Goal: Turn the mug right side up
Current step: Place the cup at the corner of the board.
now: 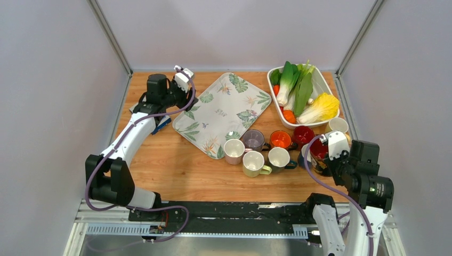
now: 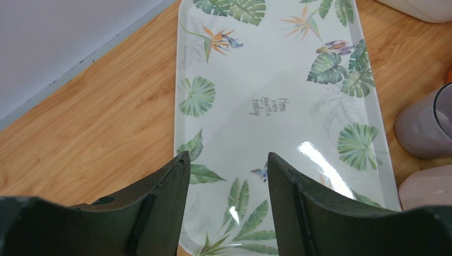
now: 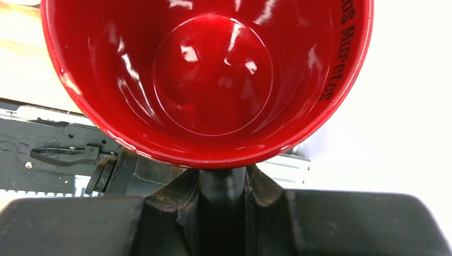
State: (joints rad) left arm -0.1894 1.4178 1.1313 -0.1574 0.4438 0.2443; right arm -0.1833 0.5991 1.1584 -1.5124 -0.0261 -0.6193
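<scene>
I will use my right gripper to set the red mug down on the table [image 1: 331, 171] beside the blue mug, toward the side.
The mug [image 3: 213, 74] is glossy red inside with a dark outside and a black handle [image 3: 223, 184]. My right gripper [image 3: 223, 176] is shut on that handle, and the mug's mouth faces the wrist camera, filling most of that view. From above, the mug [image 1: 319, 149] hangs tilted at the right end of the mug cluster, with the right gripper [image 1: 326, 160] just to the right of it. My left gripper [image 1: 184, 80] is far off at the back left. It stands open with nothing between its jaws [image 2: 228, 160], above the leaf-print tray [image 2: 266, 69].
Several upright mugs stand mid-table: pink [image 1: 233, 151], purple [image 1: 253, 140], orange [image 1: 280, 140], dark red [image 1: 303, 134], yellow-green [image 1: 253, 162], another [image 1: 279, 158] and a cream one [image 1: 337, 126]. A white tub [image 1: 320, 80] of vegetables sits back right. The tray [image 1: 221, 114] lies diagonally at centre.
</scene>
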